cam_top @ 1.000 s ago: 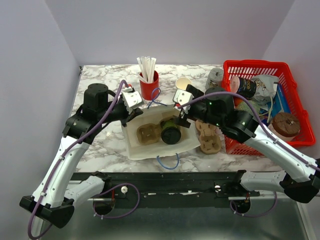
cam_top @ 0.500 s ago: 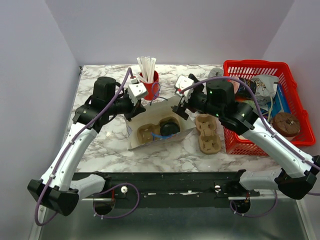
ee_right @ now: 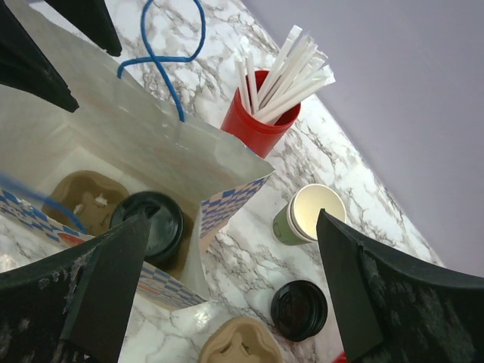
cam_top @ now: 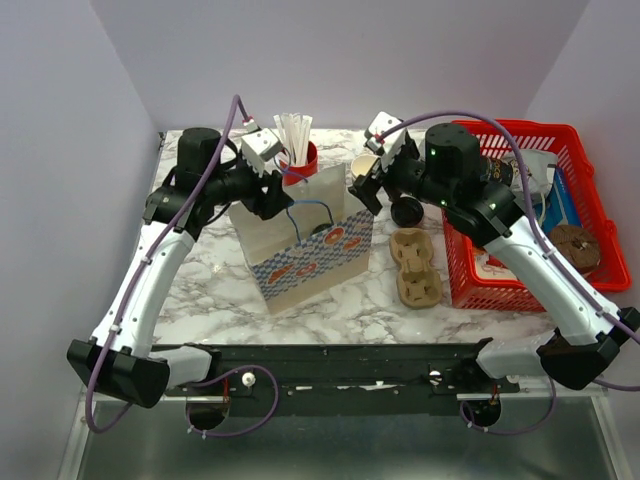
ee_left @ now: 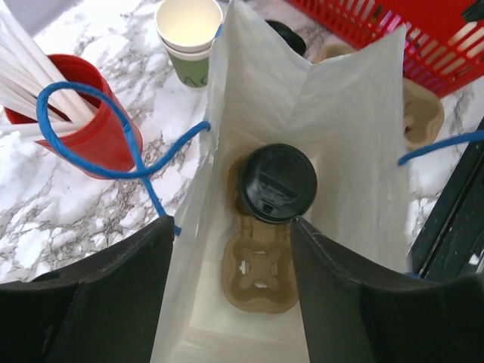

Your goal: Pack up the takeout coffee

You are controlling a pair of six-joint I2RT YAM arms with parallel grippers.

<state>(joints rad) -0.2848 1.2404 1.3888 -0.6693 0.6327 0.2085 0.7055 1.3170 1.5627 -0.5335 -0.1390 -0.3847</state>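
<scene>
My left gripper should move to the red cup behind the bag next and close on the upper part of a white straw (cam_top: 284, 125) (ee_left: 23, 48).
The takeout coffee (ee_left: 277, 183), a cup under a black lid (ee_right: 151, 224), stands in a brown pulp tray (ee_left: 257, 266) at the bottom of an upright paper bag (cam_top: 310, 255) with blue cord handles (ee_left: 91, 144). My left gripper (ee_left: 233, 302) hangs open just above the bag's mouth, and the bag's back wall rises between its fingers without being pinched. My right gripper (ee_right: 234, 295) is wide open over the bag's right edge with nothing in it. From above, both grippers, left (cam_top: 268, 195) and right (cam_top: 362, 188), flank the bag's top.
A red cup of white straws (cam_top: 298, 168) stands behind the bag. An open cream and green cup (ee_right: 306, 215) and a loose black lid (ee_right: 300, 310) lie right of it. A second pulp tray (cam_top: 415, 268) lies beside the cluttered red basket (cam_top: 520, 132).
The bag has gone from being tipped toward the front to standing upright. Both grippers moved back with it, and my right gripper rose. My left gripper has opened and let go of the bag.
</scene>
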